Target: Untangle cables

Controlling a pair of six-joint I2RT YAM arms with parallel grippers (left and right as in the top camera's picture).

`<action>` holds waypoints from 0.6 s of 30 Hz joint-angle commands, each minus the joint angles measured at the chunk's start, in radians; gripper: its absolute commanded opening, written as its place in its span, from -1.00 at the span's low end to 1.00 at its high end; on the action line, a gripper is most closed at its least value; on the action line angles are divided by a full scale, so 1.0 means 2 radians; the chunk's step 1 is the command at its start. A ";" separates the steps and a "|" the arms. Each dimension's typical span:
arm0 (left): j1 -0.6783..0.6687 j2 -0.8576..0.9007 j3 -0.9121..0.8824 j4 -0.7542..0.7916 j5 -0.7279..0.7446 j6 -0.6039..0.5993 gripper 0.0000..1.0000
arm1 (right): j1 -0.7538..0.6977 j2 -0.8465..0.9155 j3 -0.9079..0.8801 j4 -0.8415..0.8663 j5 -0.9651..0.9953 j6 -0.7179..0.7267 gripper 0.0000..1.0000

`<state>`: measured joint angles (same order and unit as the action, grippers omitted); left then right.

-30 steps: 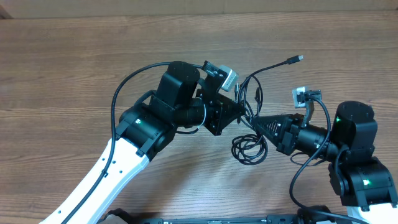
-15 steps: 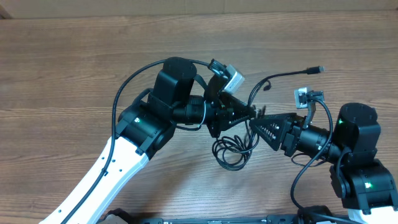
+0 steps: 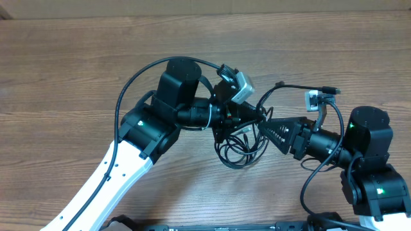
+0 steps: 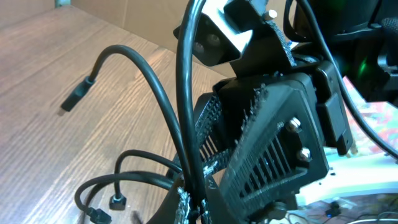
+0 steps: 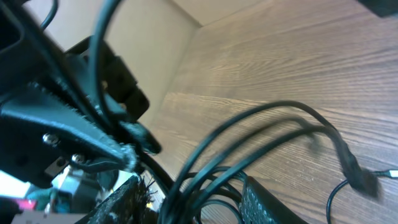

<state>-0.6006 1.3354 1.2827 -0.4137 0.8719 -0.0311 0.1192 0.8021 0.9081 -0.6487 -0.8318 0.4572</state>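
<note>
My right gripper has the plug-end cable pieces lying loose in its open fingers, so it should pinch those cable pieces [image 5: 191,188] before my left gripper pulls the bundle of cables away.
Thin black cables [image 3: 236,154] lie in a looped bundle on the wooden table between my two arms. One strand rises and runs right to a small plug [image 3: 330,90]. My left gripper [image 3: 255,118] is shut on cable strands just above the loops; the left wrist view has the cables [image 4: 180,124] pinched in the gripper [image 4: 194,209] at the bottom edge. My right gripper [image 3: 262,128] points left, tip to tip with the left one. Its fingers [image 5: 264,205] stand apart, and several cable strands [image 5: 249,146] pass loosely between them.
The wooden table [image 3: 77,70] stretches wide on the left and along the far side. Thicker black arm cables [image 3: 138,77] arch over the left arm and hang by the right arm [image 3: 308,186]. A second plug end [image 4: 74,102] shows over the wood.
My right gripper has opened. The looped bundle has slid left and closer under the left gripper, whose tip has moved right. The free plug has swung right and down.
</note>
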 commanded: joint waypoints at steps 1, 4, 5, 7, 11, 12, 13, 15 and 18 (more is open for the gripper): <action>0.004 0.000 0.000 0.004 0.017 0.029 -0.92 | -0.001 -0.002 0.009 -0.004 0.036 0.052 -0.04; 0.004 0.000 0.000 0.011 0.018 0.029 -0.91 | -0.001 0.007 0.009 -0.004 0.036 0.075 -0.04; 0.003 0.000 0.000 0.017 0.019 0.029 -0.91 | -0.001 0.016 0.009 -0.003 0.035 0.086 -0.05; 0.002 0.000 0.000 0.017 0.019 0.029 -0.91 | -0.001 0.025 0.009 -0.003 0.028 0.086 -0.05; 0.002 0.000 0.000 0.017 0.019 0.043 -0.92 | -0.001 0.035 0.009 0.003 0.014 0.086 -0.05; 0.002 0.000 0.000 0.017 0.019 0.045 -0.91 | -0.001 0.037 0.009 0.003 0.011 0.086 -0.05; 0.002 0.000 -0.001 0.017 0.019 0.048 -0.91 | -0.001 0.038 0.009 0.004 0.009 0.086 -0.05; 0.002 0.000 -0.001 0.018 0.017 0.058 -0.91 | -0.001 0.042 0.009 0.005 0.005 0.086 -0.05; 0.002 0.000 -0.001 0.023 0.017 0.077 -0.91 | -0.001 0.045 0.009 0.006 0.000 0.086 -0.06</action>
<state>-0.5949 1.3357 1.2819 -0.3908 0.8799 0.0559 0.1192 0.8860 0.9081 -0.6441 -0.8124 0.6258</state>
